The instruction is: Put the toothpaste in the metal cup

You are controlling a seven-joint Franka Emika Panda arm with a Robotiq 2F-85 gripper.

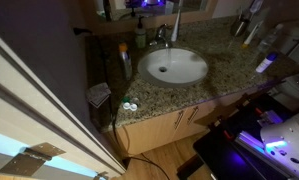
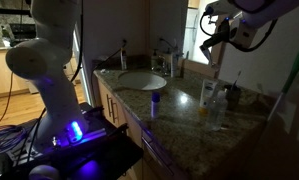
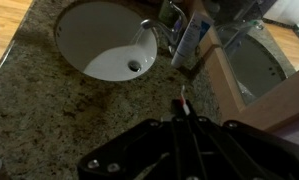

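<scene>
Next, I drop the slim thing, now held high above the counter, in the metal cup at the back of the counter (image 1: pixel 239 27), near the bottles.
The toothpaste (image 3: pixel 194 38), a white and blue tube, stands leaning at the back of the granite counter beside the faucet (image 3: pixel 154 32). It also shows as a white upright strip in an exterior view (image 1: pixel 176 24). Its lower end sits on the counter itself, not in the metal cup (image 3: pixel 183 63). My gripper (image 3: pixel 183 108) hangs high above the counter, clear of the tube. Its fingers are together, and a small white and red tip shows between them. In an exterior view the gripper (image 2: pixel 213 47) is near the mirror.
A white sink (image 1: pixel 173 66) fills the counter's middle. A green bottle (image 1: pixel 140 36) and an orange bottle (image 1: pixel 123 52) stand at one end. Several bottles (image 2: pixel 215 100) and a small purple-capped one (image 2: pixel 155 103) stand at the other end. The mirror's wooden frame (image 3: pixel 229 85) runs along the back.
</scene>
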